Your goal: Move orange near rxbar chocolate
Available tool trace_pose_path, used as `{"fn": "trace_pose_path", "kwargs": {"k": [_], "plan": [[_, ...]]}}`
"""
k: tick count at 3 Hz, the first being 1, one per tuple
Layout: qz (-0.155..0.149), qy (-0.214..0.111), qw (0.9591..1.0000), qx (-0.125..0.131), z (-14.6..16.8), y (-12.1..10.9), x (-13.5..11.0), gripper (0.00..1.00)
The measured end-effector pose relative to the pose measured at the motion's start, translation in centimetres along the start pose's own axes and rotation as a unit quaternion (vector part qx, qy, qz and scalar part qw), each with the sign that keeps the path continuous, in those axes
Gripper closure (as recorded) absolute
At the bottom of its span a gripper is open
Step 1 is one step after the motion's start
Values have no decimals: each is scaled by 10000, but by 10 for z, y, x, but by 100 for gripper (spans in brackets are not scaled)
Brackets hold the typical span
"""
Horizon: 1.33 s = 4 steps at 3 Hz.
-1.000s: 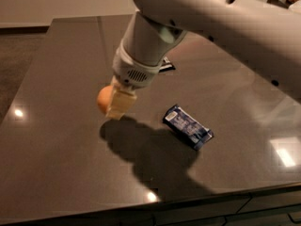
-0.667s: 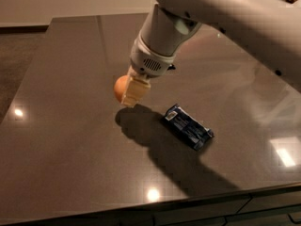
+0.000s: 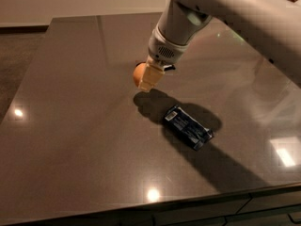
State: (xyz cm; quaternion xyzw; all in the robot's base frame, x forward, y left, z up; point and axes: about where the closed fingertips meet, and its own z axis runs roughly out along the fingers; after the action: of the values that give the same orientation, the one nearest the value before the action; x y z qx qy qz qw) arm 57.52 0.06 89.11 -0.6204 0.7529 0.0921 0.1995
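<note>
Next, I open my gripper to let go of the orange on the open table, setting it a short way [image 3: 155, 72] behind the rxbar chocolate.
My gripper [image 3: 143, 80] hangs from the white arm that comes in from the upper right. Its cream fingers [image 3: 148, 77] are shut on the orange [image 3: 137, 73], a round orange fruit half hidden behind them. It is held a little above the dark table [image 3: 70, 126], with its shadow just below and to the right. The rxbar chocolate [image 3: 188, 126], a flat dark bar with a pale label, lies flat on the table. It is to the right of the gripper and nearer the camera, apart from the orange.
The table's front edge [image 3: 155, 206] runs along the bottom, and its left edge [image 3: 28, 74] borders a dark floor. The thick white arm [image 3: 244, 18] covers the upper right of the view. Light spots reflect off the tabletop.
The gripper has carried the orange to the right and farther back, from the table's left-middle toward the bar. The bar has not moved.
</note>
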Motion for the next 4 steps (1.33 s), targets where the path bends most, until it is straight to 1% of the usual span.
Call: {"fn": "trace_pose_path", "kwargs": {"k": [1,2,3,4], "plan": [[224,104,9996,147,-3,-21,16,100],[357,200,9989,247,-3,-35,26,100],[493,244,9983,209,6,-43,32,100],[599,212,9978,164,13,-51,28,97]]}}
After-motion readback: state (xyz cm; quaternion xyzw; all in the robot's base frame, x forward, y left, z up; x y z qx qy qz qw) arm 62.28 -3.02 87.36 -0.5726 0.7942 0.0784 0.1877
